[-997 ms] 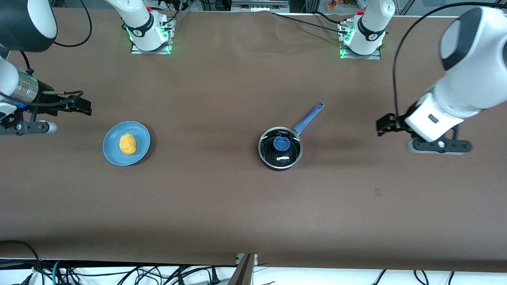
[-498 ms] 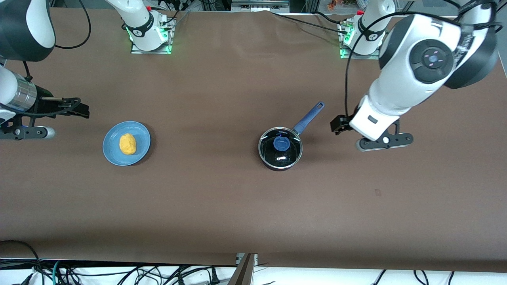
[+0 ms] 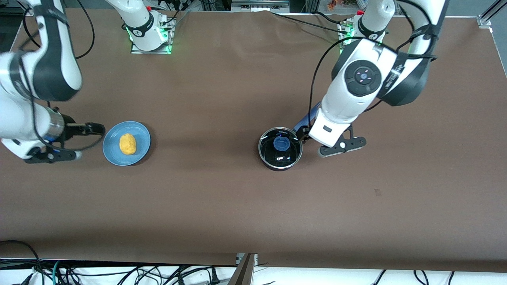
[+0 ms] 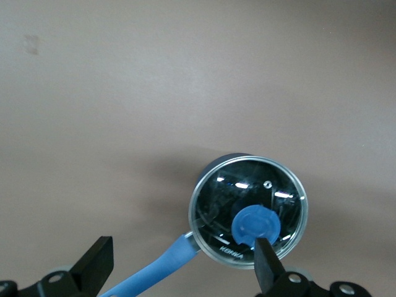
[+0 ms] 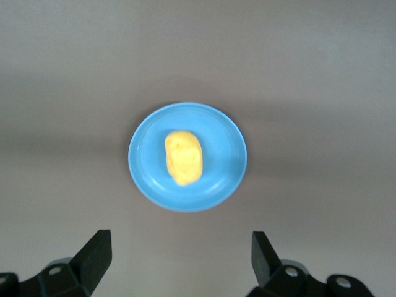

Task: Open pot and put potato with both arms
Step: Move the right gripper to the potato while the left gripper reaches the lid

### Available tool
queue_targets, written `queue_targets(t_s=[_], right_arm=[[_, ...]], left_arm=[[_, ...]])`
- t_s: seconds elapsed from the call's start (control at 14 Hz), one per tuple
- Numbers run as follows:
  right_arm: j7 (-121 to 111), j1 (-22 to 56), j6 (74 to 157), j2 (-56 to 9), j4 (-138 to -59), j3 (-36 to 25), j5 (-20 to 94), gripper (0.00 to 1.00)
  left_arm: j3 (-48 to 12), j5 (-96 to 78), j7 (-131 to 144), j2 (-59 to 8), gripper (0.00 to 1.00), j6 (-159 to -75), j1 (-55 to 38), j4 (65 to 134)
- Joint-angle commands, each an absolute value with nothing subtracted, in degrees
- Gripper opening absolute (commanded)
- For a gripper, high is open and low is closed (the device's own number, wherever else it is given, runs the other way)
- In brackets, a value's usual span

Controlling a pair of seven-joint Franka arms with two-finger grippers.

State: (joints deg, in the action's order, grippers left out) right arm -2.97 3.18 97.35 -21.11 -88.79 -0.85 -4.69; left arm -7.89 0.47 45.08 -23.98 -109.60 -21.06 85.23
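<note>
The robot's right gripper should next move to the yellow potato on the blue plate and close its fingers around the potato's middle (image 3: 127, 144) (image 5: 184, 158).
The black pot (image 3: 280, 149) stands mid-table with its glass lid (image 4: 247, 207) and blue knob (image 3: 280, 143) in place. Its blue handle (image 4: 162, 266) points toward the left arm's base. My left gripper (image 3: 302, 133) hangs open over the handle where it joins the pot; in the left wrist view, the left gripper (image 4: 182, 269) has one finger beside the knob (image 4: 255, 226). The yellow potato (image 3: 127, 143) lies on a blue plate (image 3: 143, 136) toward the right arm's end. My right gripper (image 3: 97, 128) is open and empty beside the plate (image 5: 223, 179), short of the potato (image 5: 183, 157).
The right arm's base (image 3: 150, 33) and the left arm's base (image 3: 362, 37) stand along the table's back edge. Cables (image 3: 119, 273) hang below the front edge. A small mark (image 3: 377, 192) shows on the brown tabletop.
The left arm has swung in from the table's end and now hangs over the pot's handle. The right arm has turned and brought its gripper close to the plate. Both stayed open.
</note>
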Motion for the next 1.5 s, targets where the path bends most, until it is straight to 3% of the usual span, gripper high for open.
queue_targets(t_s=[0.0,0.64,1.42], right_arm=[[-3.78,2.64,104.83,-22.67,-94.29,-0.44,-5.36,1.0],[-3.78,1.94,123.55,-25.84,-107.38,-0.53,-5.36,1.0],[-5.53,0.62,133.41,-26.89,-114.87,-0.79,-5.36,1.0]], left_arm=[[-7.65,3.42,50.26,-25.13,1.0,-113.46,-22.76,86.92],[-7.65,10.01,59.93,-32.69,1.0,-122.42,-26.89,86.75],[-7.65,12.83,64.6,-35.94,1.0,-125.24,-30.23,86.92]])
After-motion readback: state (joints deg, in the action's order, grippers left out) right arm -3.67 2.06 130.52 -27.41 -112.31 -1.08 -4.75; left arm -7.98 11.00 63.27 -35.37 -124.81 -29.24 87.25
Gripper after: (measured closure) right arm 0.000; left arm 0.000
